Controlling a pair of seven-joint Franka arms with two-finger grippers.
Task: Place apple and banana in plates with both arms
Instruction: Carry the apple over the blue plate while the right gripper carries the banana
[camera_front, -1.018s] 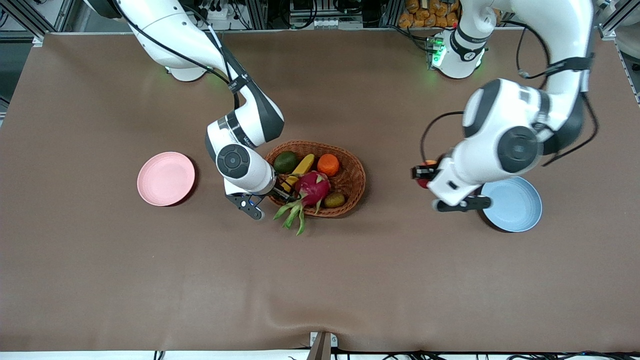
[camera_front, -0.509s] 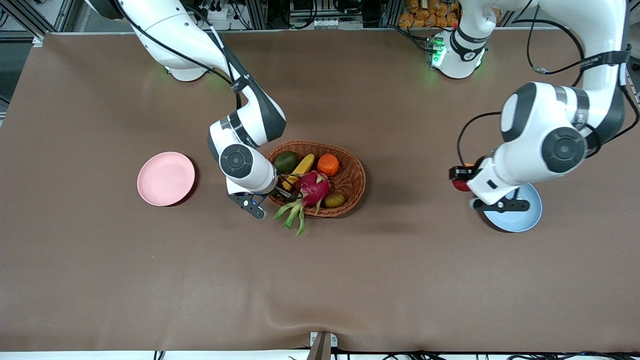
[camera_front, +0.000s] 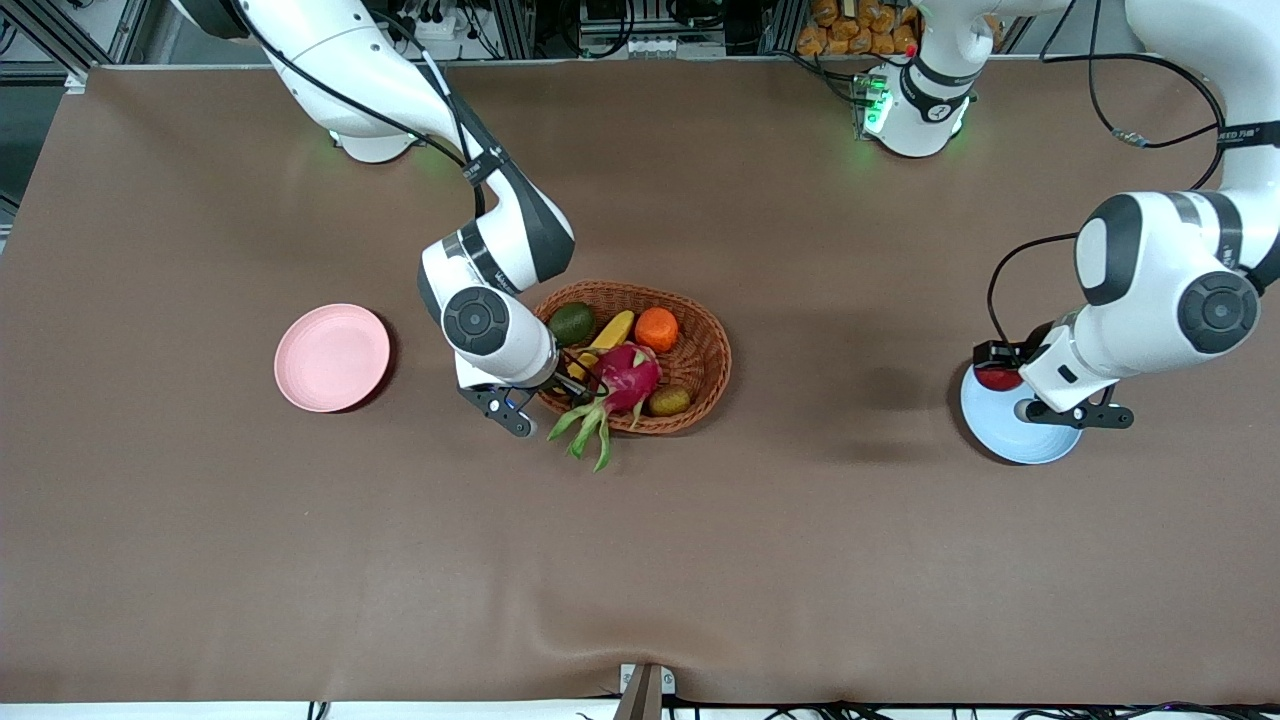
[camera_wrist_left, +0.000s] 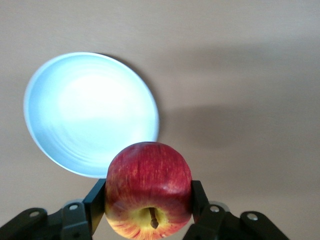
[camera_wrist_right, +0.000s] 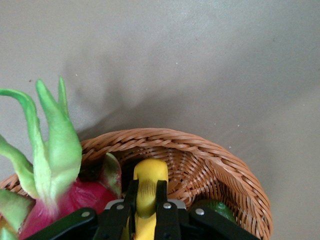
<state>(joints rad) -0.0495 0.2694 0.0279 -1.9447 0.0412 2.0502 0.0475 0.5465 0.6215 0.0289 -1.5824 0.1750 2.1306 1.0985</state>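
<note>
The robot's right gripper should set the yellow banana down across the middle of the pale pink plate (camera_front: 341, 334).
My left gripper (camera_front: 996, 365) is shut on the red apple (camera_front: 997, 377), which it holds over the rim of the pale blue plate (camera_front: 1010, 442). In the left wrist view the apple (camera_wrist_left: 148, 189) sits between the fingers (camera_wrist_left: 93, 202) above the blue plate (camera_wrist_left: 90, 112). My right gripper (camera_front: 578, 381) is down in the wicker basket (camera_front: 706, 358), shut on the yellow banana (camera_front: 606, 334). In the right wrist view the fingers (camera_wrist_right: 131, 195) clamp the banana (camera_wrist_right: 149, 190). The pale pink plate (camera_front: 332, 357) lies bare toward the right arm's end of the table.
The basket also holds a magenta dragon fruit (camera_front: 622, 380) with green leaves hanging over its rim, an orange (camera_front: 656, 329), a dark green fruit (camera_front: 571, 324) and a small brownish fruit (camera_front: 669, 400). The brown surface is smooth at the table's near edge.
My left arm has carried the apple toward its own end of the table, from beside the blue plate to over its rim. The right gripper has stayed at the banana in the basket.
</note>
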